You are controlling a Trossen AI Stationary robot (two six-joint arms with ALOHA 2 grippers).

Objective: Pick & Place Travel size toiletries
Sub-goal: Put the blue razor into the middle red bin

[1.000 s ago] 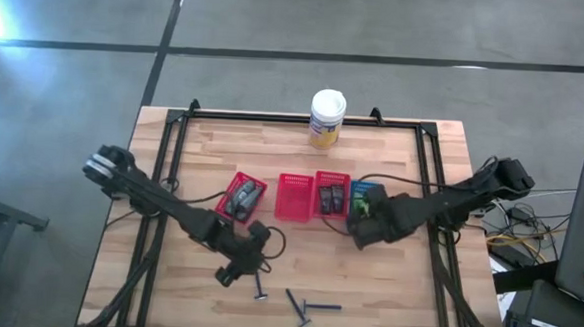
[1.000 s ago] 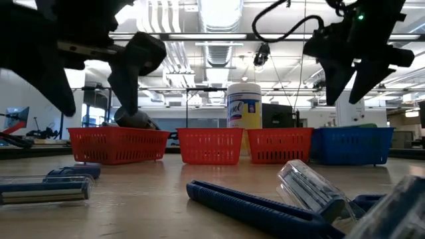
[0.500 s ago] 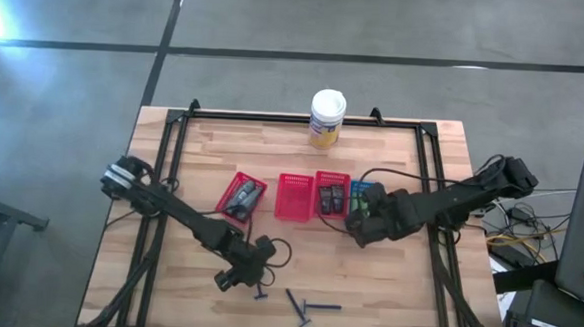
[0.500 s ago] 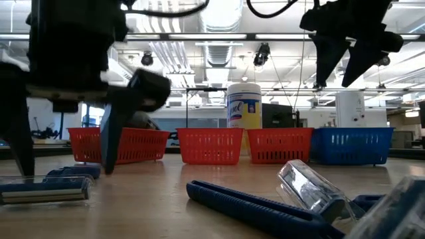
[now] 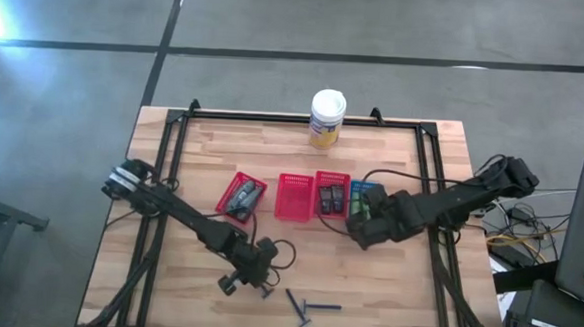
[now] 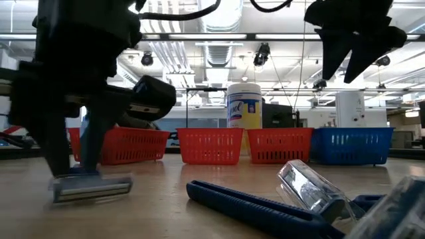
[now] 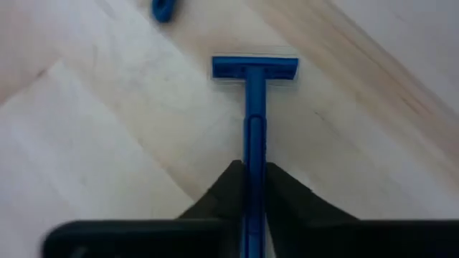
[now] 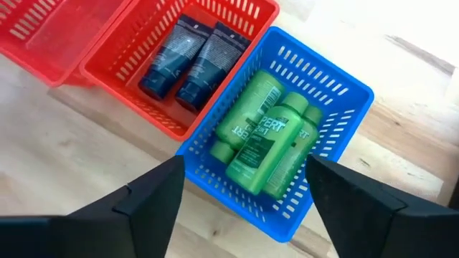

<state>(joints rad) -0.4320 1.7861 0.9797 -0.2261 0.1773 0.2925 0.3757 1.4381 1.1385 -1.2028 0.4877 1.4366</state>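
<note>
Next, the left gripper releases the blue razor inside the empty red basket [image 5: 292, 199] between the other two red baskets.
My left gripper [image 5: 256, 282] is down at the near middle of the table, shut on a blue razor [image 7: 254, 107]. In the low view the razor's head [image 6: 93, 188] is at the tabletop below the fingers. Two more razors [image 5: 305, 306] lie just to the right. My right gripper [image 8: 245, 165] hangs open above the blue basket [image 8: 337, 93], which holds three green bottles [image 8: 269, 140]. Two dark tubes [image 8: 190, 61] lie in the red basket [image 5: 331, 197] next to it. A tilted red basket [image 5: 241, 197] holds grey items. My left gripper pinches the razor's handle [image 7: 254, 168] between its two fingers [image 7: 224, 192], a stretch back from the head [image 7: 254, 68]. The fingers point down from above and lie across the handle. The head is at the tabletop; whether it is clear of the wood I cannot tell.
An empty red basket [image 5: 293, 197] stands between the other two red ones. A white-lidded yellow canister [image 5: 326, 118] stands at the far edge. A black frame [image 5: 173, 147] runs along the table's sides. Bare wood lies left and right of the razors.
My left gripper has gone toward the near edge and a little to the right, come down over the razor and shut on its handle; the razor has shifted with it. My right gripper has risen slightly over the blue basket.
</note>
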